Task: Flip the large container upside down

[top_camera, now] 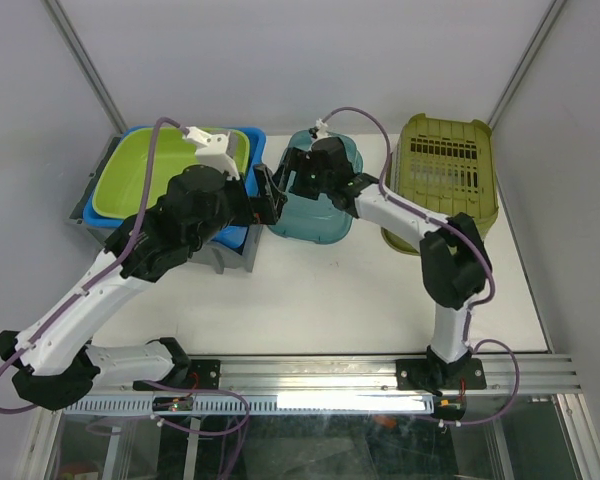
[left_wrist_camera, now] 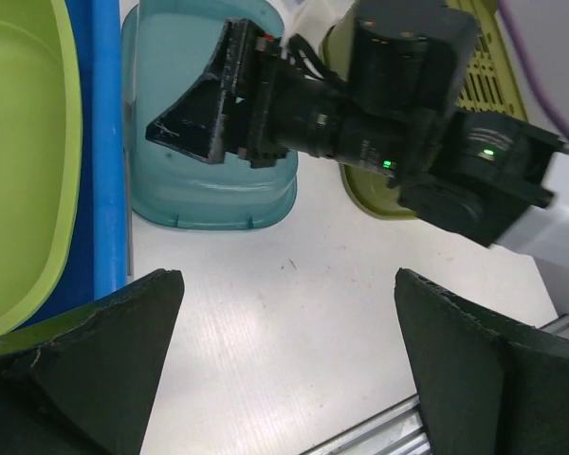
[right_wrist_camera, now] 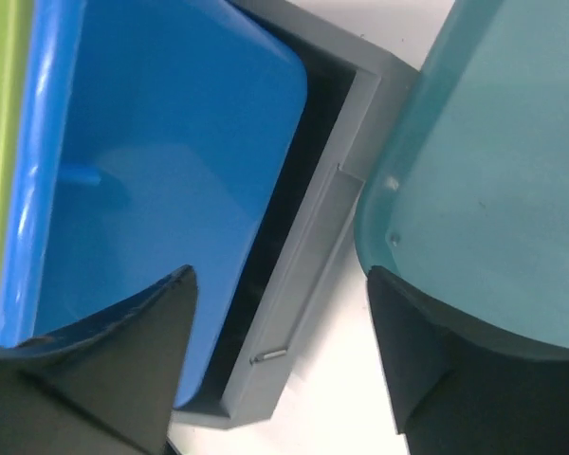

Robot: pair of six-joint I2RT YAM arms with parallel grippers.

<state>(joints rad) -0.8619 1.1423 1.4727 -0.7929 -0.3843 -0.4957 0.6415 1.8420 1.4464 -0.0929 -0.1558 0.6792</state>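
Note:
Next, I move my left gripper over to the lime bin's rim (top_camera: 247, 152) near its back corner, on the side facing the teal container, and close it there.
A teal container (top_camera: 315, 222) stands upside down at the middle back of the table; it also shows in the left wrist view (left_wrist_camera: 209, 180) and the right wrist view (right_wrist_camera: 493, 161). My right gripper (top_camera: 292, 172) is open at its left side, one finger by the teal wall and the other over the blue bin (right_wrist_camera: 161, 142); I cannot tell if it touches. Its midpoint (right_wrist_camera: 280, 351) hangs over the gap. My left gripper (top_camera: 272, 196) is open and empty (left_wrist_camera: 289, 370) over bare table in front of the teal container.
At the back left a lime bin (top_camera: 150, 175) sits nested in the blue bin (top_camera: 255, 150), which sits in a grey tray (top_camera: 225, 258). An olive slotted basket (top_camera: 445, 170) lies upside down at the back right. An aluminium rail (top_camera: 380, 375) runs along the near edge.

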